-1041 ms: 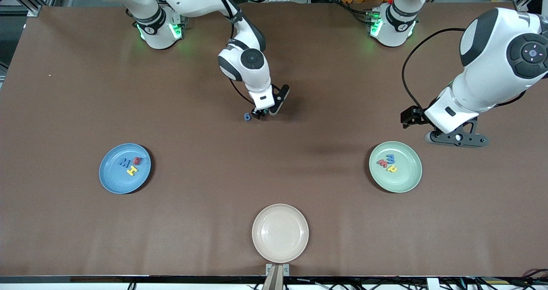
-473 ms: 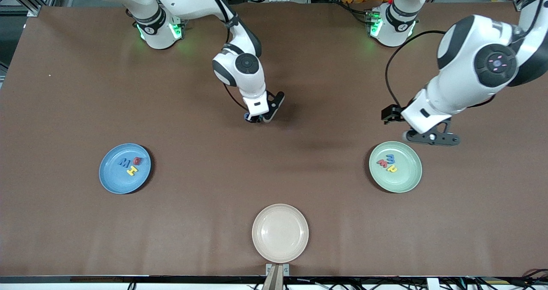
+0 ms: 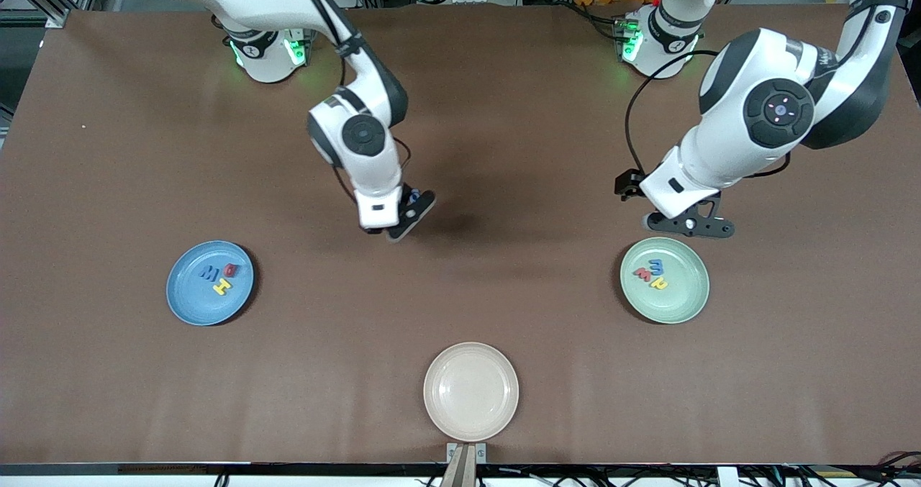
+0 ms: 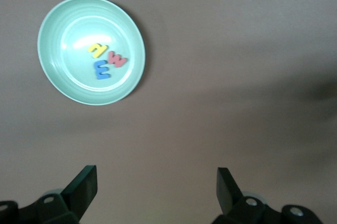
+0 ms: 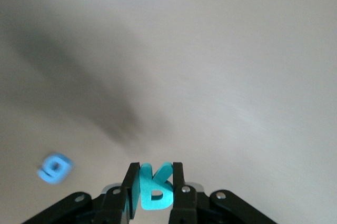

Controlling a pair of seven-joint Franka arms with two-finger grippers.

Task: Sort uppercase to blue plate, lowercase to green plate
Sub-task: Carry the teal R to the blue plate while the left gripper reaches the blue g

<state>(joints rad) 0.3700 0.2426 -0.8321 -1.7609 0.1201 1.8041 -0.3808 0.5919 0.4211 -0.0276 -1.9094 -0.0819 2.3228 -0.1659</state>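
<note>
I have the teal R in my right gripper, above bare table near the middle. Next, I let go of it on the blue plate [image 3: 224,258] beside the red Q.
My right gripper [image 3: 392,231] is shut on the teal R [image 5: 155,190] and holds it flat above bare table near the middle; in the right wrist view the gripper [image 5: 152,174] clamps it between both fingers. The blue g [image 5: 54,167] lies on the table close by. The blue plate [image 3: 188,303] holds the blue M [image 3: 210,273], red Q [image 3: 231,270] and yellow H [image 3: 223,285]. The green plate [image 3: 683,301] holds the blue m [image 3: 656,266], red w [image 3: 642,275] and yellow h [image 3: 658,283]. My left gripper [image 3: 687,224] is open and empty, over the table beside the green plate [image 4: 63,79].
An empty beige plate [image 3: 470,390] sits at the table's edge nearest the front camera, midway between the two other plates. Bare brown table lies between the plates.
My right gripper lifted the teal R off the table beside the blue g and carried it toward the blue plate's end. My left arm swung inward, staying by the green plate.
</note>
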